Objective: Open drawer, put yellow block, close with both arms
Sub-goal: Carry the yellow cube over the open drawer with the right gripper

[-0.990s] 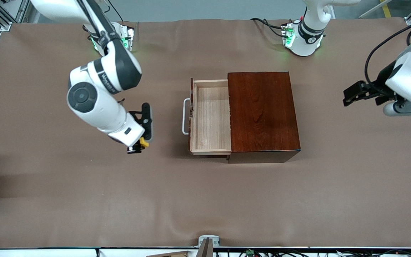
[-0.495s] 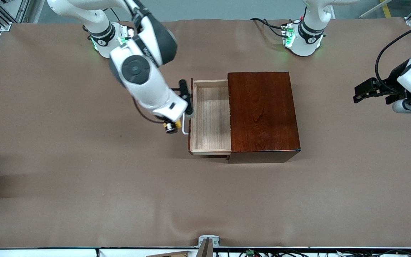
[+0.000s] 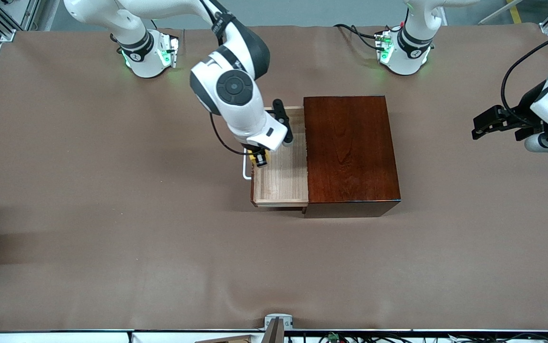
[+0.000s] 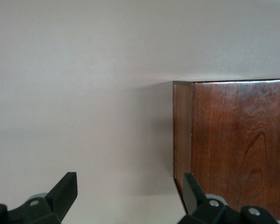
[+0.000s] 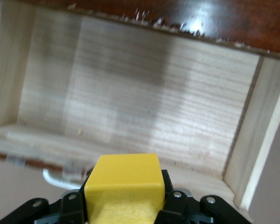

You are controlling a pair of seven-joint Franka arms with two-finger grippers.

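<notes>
My right gripper is holding the yellow block over the drawer's handle-end rim, and I should let go of it on the middle of the drawer's light-wood bottom [image 3: 284, 157] [image 5: 137, 105].
The drawer [image 3: 281, 176] is pulled out of the dark wooden box [image 3: 350, 152] toward the right arm's end of the table. Its light-wood tray is bare inside, and the white handle [image 3: 245, 175] partly shows. My right gripper [image 3: 258, 158] is shut on the yellow block [image 3: 257, 156] and holds it over the drawer's handle-end rim. In the right wrist view the block [image 5: 123, 186] sits between the fingers with the drawer's floor [image 5: 140, 107] past it. My left gripper [image 3: 485, 125] is open and empty over the table by the left arm's end; its wrist view shows the box [image 4: 233, 144].
The table is covered by a brown cloth [image 3: 112, 238]. The two arm bases [image 3: 147, 52] [image 3: 404, 47] stand along the edge farthest from the front camera. A small metal mount [image 3: 277, 326] sits at the nearest edge.
My right gripper has carried the yellow block from over the open table to over the drawer's handle end. The left gripper has drawn slightly away from the box, then held still.
</notes>
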